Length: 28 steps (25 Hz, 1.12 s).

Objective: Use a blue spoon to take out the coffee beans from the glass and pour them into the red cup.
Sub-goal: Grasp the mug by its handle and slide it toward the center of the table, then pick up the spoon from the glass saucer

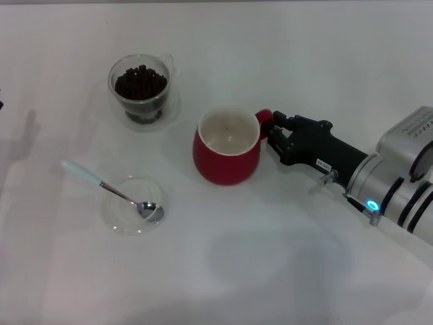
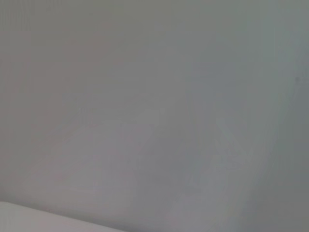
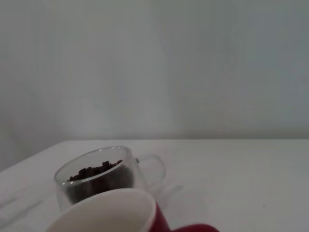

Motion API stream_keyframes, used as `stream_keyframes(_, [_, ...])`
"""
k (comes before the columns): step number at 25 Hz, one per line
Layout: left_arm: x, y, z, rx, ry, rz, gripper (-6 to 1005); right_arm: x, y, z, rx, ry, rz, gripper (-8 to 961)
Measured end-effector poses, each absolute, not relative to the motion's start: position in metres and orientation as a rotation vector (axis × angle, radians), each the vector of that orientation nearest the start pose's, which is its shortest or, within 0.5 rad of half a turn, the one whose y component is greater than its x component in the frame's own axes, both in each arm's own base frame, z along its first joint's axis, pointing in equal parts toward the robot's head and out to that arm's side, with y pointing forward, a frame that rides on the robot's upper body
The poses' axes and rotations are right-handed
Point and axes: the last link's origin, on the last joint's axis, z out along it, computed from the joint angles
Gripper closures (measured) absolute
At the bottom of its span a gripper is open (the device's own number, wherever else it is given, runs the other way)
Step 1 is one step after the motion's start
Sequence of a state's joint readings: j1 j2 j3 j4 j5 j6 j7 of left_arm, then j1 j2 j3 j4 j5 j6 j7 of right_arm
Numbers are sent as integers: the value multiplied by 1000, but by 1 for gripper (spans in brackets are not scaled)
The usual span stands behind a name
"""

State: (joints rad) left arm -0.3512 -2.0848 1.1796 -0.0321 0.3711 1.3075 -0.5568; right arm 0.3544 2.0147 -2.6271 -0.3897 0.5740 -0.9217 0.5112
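My left gripper will go to the blue spoon next and close on the handle's outer end [image 1: 70,165], away from the clear dish.
The red cup [image 1: 226,159] stands upright mid-table, its white inside empty. My right gripper [image 1: 274,132] reaches in from the right and is shut on the cup's red loop handle [image 1: 264,116]. The cup's rim also shows in the right wrist view [image 3: 104,212]. The glass [image 1: 141,88] stands at the back left, holding a heap of coffee beans [image 1: 141,82]; it also shows in the right wrist view [image 3: 96,179]. The blue spoon [image 1: 108,188] lies at the front left, its metal bowl resting in a shallow clear dish [image 1: 132,206] and its pale handle pointing back-left. My left gripper is out of view.
The white table [image 1: 270,271] stretches in front of and behind the cup. My right arm [image 1: 399,183] crosses the right side of the table. The left wrist view shows a plain grey surface and a white edge at the bottom left.
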Motion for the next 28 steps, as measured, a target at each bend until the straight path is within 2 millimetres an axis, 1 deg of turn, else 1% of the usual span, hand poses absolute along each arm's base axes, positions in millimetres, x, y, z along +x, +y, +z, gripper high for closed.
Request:
stream_keyframes(6, [-369,275,-9,-1565,-835,-854,123,308,277,-101,-2153,865,721,626])
stream_keyframes(9, [-369,276,-9,-1566,-834,-855,123,312,276,-99,-2145,875,714,567])
stream_keyframes(14, [-369,276,-9,-1566,-834,-856,128,319,275,-95,-2123,947,731,469])
stream_keyframes(19, [-370,276,-8,-1554,-842,-863,139,332,265,-86,-2149,1018,754,220])
stream_keyframes(22, [-373,276,-4,-1487,-899,-906,145,339,259,-77,-2142,1070,802,73])
stream_keyframes(25, [-377,273,-1,-1411,-1014,-1000,151,348,250,-66,-2119,1092,841,78])
stream_keyframes(28, [-383,269,1,-1312,-1191,-1134,157,359,246,-48,-2057,1079,869,81])
